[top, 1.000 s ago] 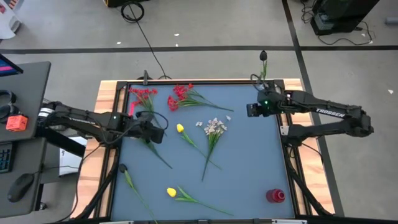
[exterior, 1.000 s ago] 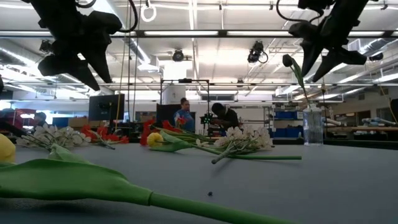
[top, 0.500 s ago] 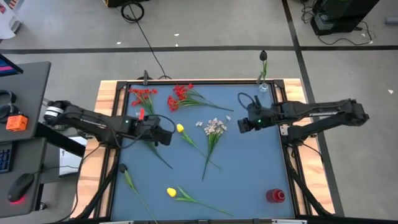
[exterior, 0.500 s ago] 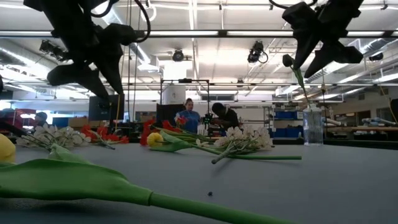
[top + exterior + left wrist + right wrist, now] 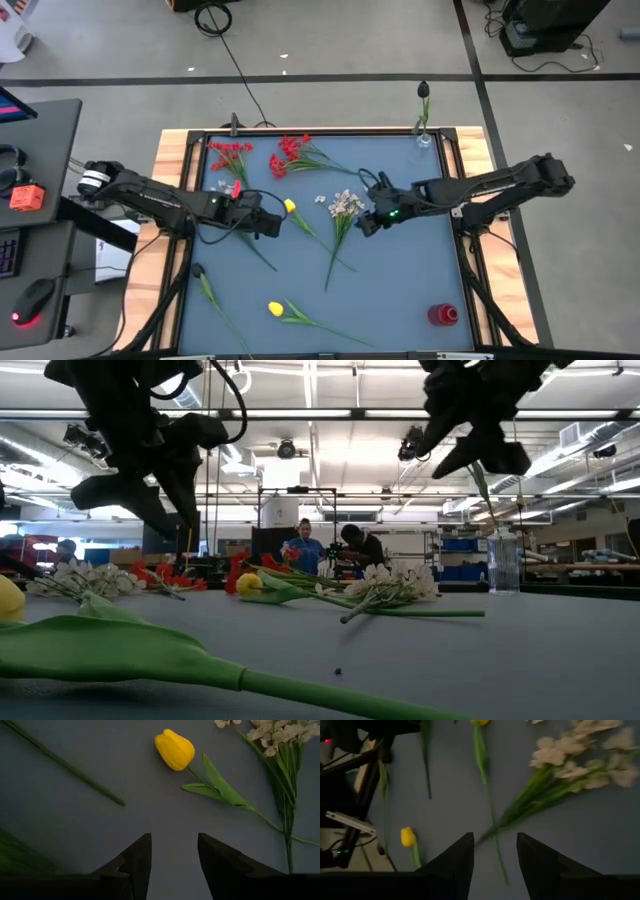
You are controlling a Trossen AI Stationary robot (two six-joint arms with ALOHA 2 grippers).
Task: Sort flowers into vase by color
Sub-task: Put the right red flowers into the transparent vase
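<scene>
The red cluster is nearer the clear vase. My right gripper needs to go to it next and close on the thin green stems (image 5: 334,166) below its blossoms.
Flowers lie flat on the blue-grey table top (image 5: 400,280): two red clusters (image 5: 288,155) at the far left, a yellow tulip (image 5: 289,207) in the middle, a whitish-pink spray (image 5: 347,203) beside it, and a second yellow tulip (image 5: 275,309) near the front. A clear vase (image 5: 424,136) at the far right edge holds one dark-headed stem. My left gripper (image 5: 272,223) hovers open just left of the middle tulip (image 5: 175,750). My right gripper (image 5: 366,222) hovers open just right of the spray (image 5: 580,760). Neither holds anything.
A red round container (image 5: 443,315) stands at the near right corner. A dark-headed stem (image 5: 205,285) lies near the front left. The green stem (image 5: 65,765) left of the middle tulip belongs to a flower partly hidden under my left arm. A raised frame (image 5: 460,240) rims the table. People stand far behind the table (image 5: 300,545).
My right gripper has swung from beside the vase toward the table's middle and near side, dropping a little and tipping downward, ending beside the whitish-pink spray. My left gripper has moved a little toward the right and down, toward the yellow tulip. No flower has moved.
</scene>
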